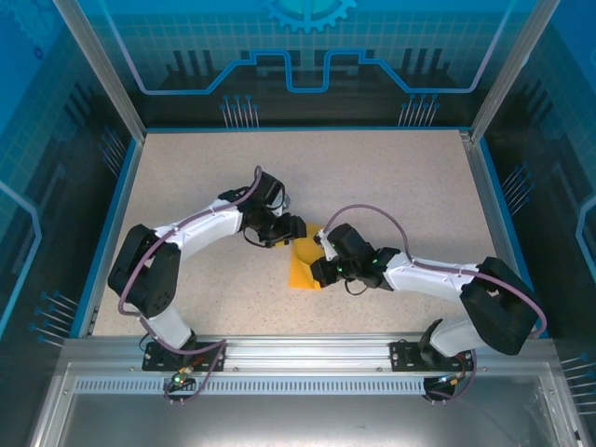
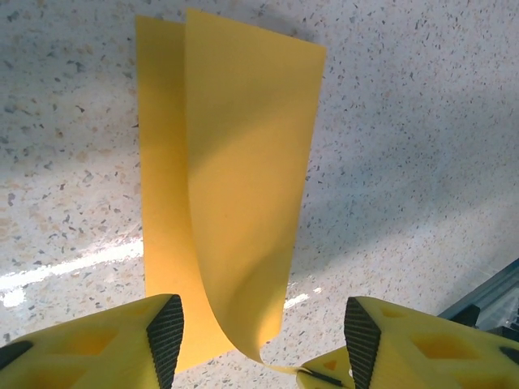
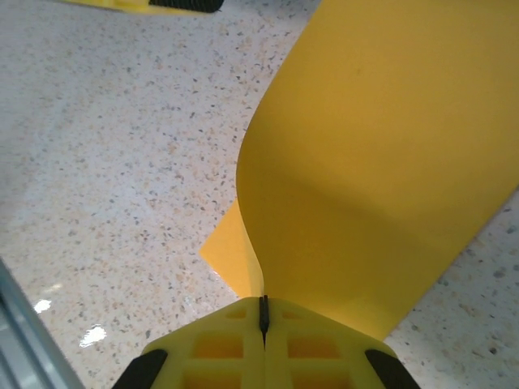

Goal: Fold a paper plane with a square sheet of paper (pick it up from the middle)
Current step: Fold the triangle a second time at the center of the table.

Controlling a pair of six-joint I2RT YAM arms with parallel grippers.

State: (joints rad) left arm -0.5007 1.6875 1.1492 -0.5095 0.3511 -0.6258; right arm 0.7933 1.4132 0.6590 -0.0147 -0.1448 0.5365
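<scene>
The paper's flap bulges from the robot's right gripper and the near end of the flat part lies free, so next the left gripper should close and press its fingertips down on the flat part's near end (image 1: 292, 283) to steady the fold.
The square sheet of paper (image 1: 304, 267) is orange-yellow and bent over on itself at the table's middle. One part (image 2: 162, 211) lies flat on the table. The other part (image 2: 247, 154) rises as a curved flap above it. My right gripper (image 3: 263, 312) is shut on the flap's edge, and the paper (image 3: 381, 186) bulges up and away from its tips. Its tip (image 2: 324, 374) pinches the flap's low corner in the left wrist view. My left gripper (image 2: 259, 328) is open, straddling the flap's near end, and its black pads (image 2: 166, 332) do not touch the paper.
The speckled beige table (image 1: 391, 177) spreads out around the sheet. An aluminium rail (image 1: 307, 352) runs along the near edge, and blue walls close the back and sides. The two wrists (image 1: 279, 223) sit close together over the paper.
</scene>
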